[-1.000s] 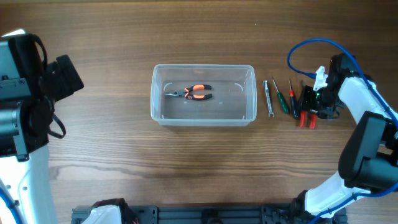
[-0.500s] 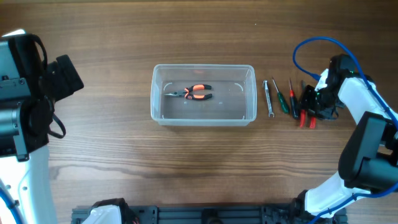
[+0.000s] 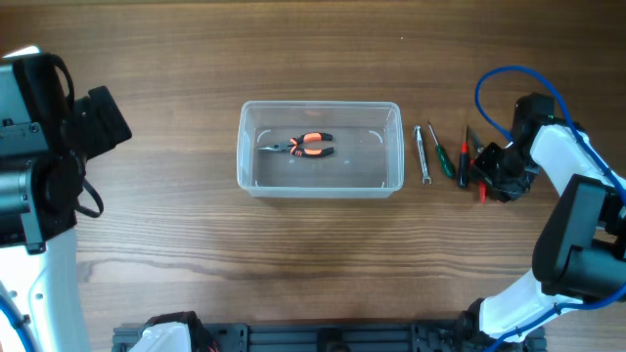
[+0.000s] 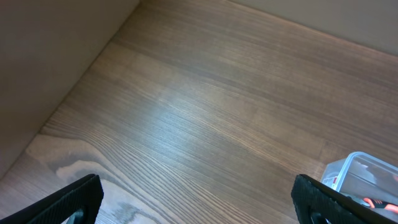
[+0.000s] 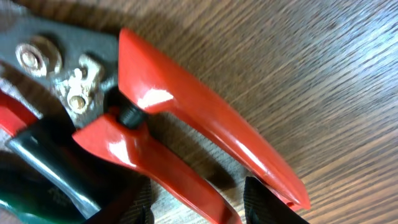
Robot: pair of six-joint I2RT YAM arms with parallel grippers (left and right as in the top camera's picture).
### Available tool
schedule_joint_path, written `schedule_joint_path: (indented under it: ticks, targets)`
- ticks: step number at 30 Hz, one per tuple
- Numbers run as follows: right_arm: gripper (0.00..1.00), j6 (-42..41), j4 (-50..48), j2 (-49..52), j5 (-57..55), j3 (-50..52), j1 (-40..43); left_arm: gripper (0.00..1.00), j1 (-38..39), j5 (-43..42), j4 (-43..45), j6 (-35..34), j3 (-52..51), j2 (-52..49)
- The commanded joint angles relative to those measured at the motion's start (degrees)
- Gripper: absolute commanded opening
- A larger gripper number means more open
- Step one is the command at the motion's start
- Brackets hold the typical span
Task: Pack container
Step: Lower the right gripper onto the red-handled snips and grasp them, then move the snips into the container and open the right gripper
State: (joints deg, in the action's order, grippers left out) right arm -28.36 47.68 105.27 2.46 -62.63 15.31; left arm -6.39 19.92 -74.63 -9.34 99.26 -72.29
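Next, my right gripper opens, line up and grips the slanting red handle closer to the spring [image 5: 149, 155] before lifting, because it straddles that handle near its tail end.
The clear plastic container [image 3: 252, 171] stands at the table's middle and holds orange-handled pliers [image 3: 309, 145]. Its corner also shows in the left wrist view [image 4: 357, 169]. To its right lie a silver wrench [image 3: 423, 154], a green screwdriver [image 3: 440, 153], a red screwdriver [image 3: 464, 154] and red-handled cutters [image 3: 481, 192]. My right gripper [image 3: 495, 168] is low over the cutters. In the right wrist view its open fingers [image 5: 199, 208] straddle one red handle of the cutters [image 5: 186, 106], with gaps on both sides. My left gripper [image 4: 199, 202] is open and empty above bare wood, far left of the container.
The left arm's body [image 3: 39, 147] fills the overhead view's left edge. A blue cable [image 3: 499, 83] loops above the right arm. A wall or board edge runs along the table's far left in the left wrist view [image 4: 56, 56].
My right gripper has shifted slightly toward the table's front, settling lower over the red cutters. The blue cable loop moved with it. The left arm has not moved.
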Motion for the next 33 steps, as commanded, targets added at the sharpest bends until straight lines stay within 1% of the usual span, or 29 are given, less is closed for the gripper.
schedule_joint_path:
  ticks: [1, 3, 5, 6, 7, 10, 11, 13, 15, 18, 19, 23, 27, 28, 29, 30, 31, 33]
  targets:
    - [0.47, -0.9, -0.8, 1.2, -2.1, 0.3, -0.1, 1.0, -0.3, 0.9, 0.0, -0.1, -0.1, 0.6]
    - [0.41, 6.1, -1.7, 1.2, -2.0, 0.3, -0.1, 1.0, -0.3, 0.9, 0.0, -0.1, -0.1, 0.6]
    - [0.31, 16.3, -1.9, 1.2, -2.0, 0.3, -0.1, 1.0, -0.3, 0.9, 0.0, -0.1, -0.1, 0.6]
    - [0.29, 22.3, -1.8, 1.2, -2.1, 0.3, -0.1, 1.0, -0.3, 0.9, 0.0, -0.1, -0.1, 0.6]
    - [0.26, 25.7, -1.4, 1.2, -2.1, 0.3, -0.1, 1.0, -0.3, 0.9, 0.0, -0.1, -0.1, 0.6]
    - [0.14, 25.2, -1.4, 1.2, -2.1, 0.3, -0.1, 1.0, -0.3, 0.9, 0.0, -0.1, -0.1, 0.6]
    - [0.04, 25.4, -1.3, 1.2, -2.1, 0.3, -0.1, 1.0, -0.3, 0.9, 0.0, -0.1, -0.1, 0.6]
    - [0.05, 25.4, -1.6, 1.2, -2.1, 0.3, -0.1, 1.0, -0.3, 0.9, 0.0, -0.1, -0.1, 0.6]
    - [0.14, 25.3, -1.6, 1.2, -2.0, 0.3, -0.1, 1.0, -0.3, 0.9, 0.0, -0.1, -0.1, 0.6]
    - [0.17, 25.0, -1.8, 1.2, -1.9, 0.3, -0.1, 1.0, -0.3, 0.9, 0.0, -0.1, -0.1, 0.6]
    - [0.22, 24.5, -1.8, 1.2, -1.0, 0.3, -0.1, 1.0, -0.3, 0.9, 0.0, -0.1, -0.1, 0.6]
    - [0.37, 16.9, -3.2, 1.4, -0.5, 0.5, -0.1, 1.0, -0.3, 0.9, 0.0, -0.1, -0.1, 0.6]
    - [0.38, 13.2, -5.3, 1.5, -0.5, 1.5, -0.1, 1.0, -0.3, 0.9, 0.0, -0.1, -0.1, 0.6]
    - [0.44, 13.2, -6.2, 1.5, -0.5, 2.3, -0.1, 1.0, -0.3, 0.9, 0.0, -0.1, -0.1, 0.6]
    - [0.53, 13.3, -6.9, 1.5, -0.5, 3.0, -0.1, 1.0, -0.3, 0.9, 0.0, -0.1, -0.1, 0.6]
    - [0.59, 13.4, -7.6, 1.5, -1.0, 3.8, -0.1, 1.0, -0.3, 0.9, 0.0, -0.1, -0.1, 0.6]
    - [0.58, 13.8, -7.9, 1.5, -1.7, 4.4, -0.1, 1.0, -0.3, 0.9, 0.0, -0.1, -0.1, 0.6]
    - [0.4, 16.9, -9.1, 1.5, -2.7, 5.7, -0.1, 1.0, -0.3, 0.9, 0.0, -0.1, -0.1, 0.6]
